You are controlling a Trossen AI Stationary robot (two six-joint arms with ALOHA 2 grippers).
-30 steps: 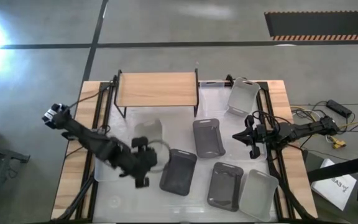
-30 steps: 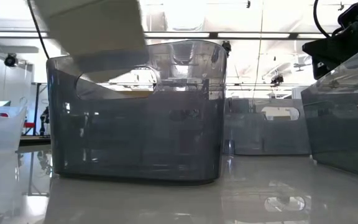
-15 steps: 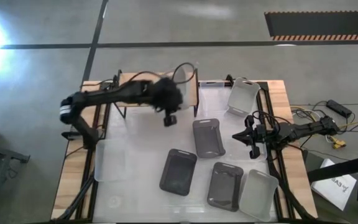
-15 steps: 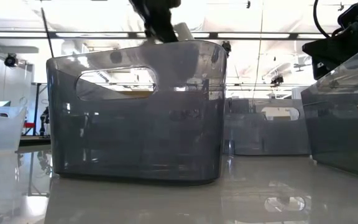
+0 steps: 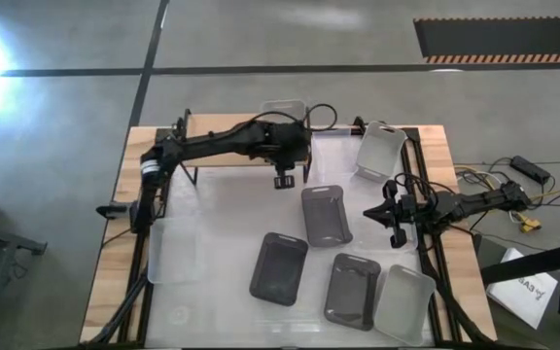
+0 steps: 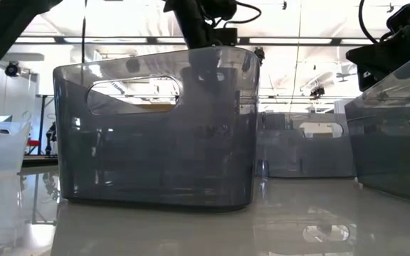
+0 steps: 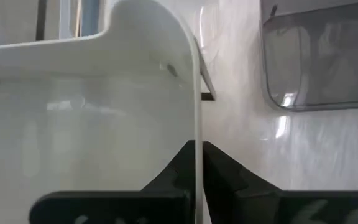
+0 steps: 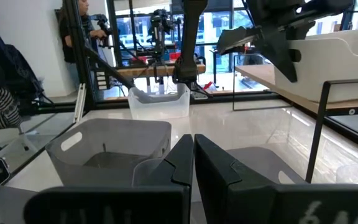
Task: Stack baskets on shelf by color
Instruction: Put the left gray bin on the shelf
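The basket already rests on the shelf, so my left gripper, still holding the basket's rim (image 7: 197,115), should open next to let go of it.
My left gripper (image 5: 282,138) reaches over the right end of the wooden shelf (image 5: 231,141) and is shut on a clear whitish basket (image 5: 285,109). In the right wrist view the basket (image 8: 347,43) sits level on the shelf board. My right gripper (image 5: 367,212) is shut and empty, and hovers at the table's right side. On the white table stand a light grey basket (image 5: 326,214), three dark grey baskets (image 5: 280,267) (image 5: 350,289) and clear baskets (image 5: 382,151) (image 5: 406,301) (image 5: 171,251). My left gripper pinches one side wall of the clear basket at its top rim (image 7: 197,127), one finger inside the basket and one outside. The fingers come from above, pointing down. The basket is upright and level on the shelf's right end.
The shelf's left part (image 5: 212,141) is bare board. Black rails run along the table's left side (image 5: 154,224) and right side (image 5: 426,262). In the low view a dark grey basket (image 6: 155,128) stands close in front.
My left gripper has carried the clear basket up from the table's middle left toward the far edge and then right along the shelf. The basket, tilted half a second ago, now stands level on the shelf's right end.
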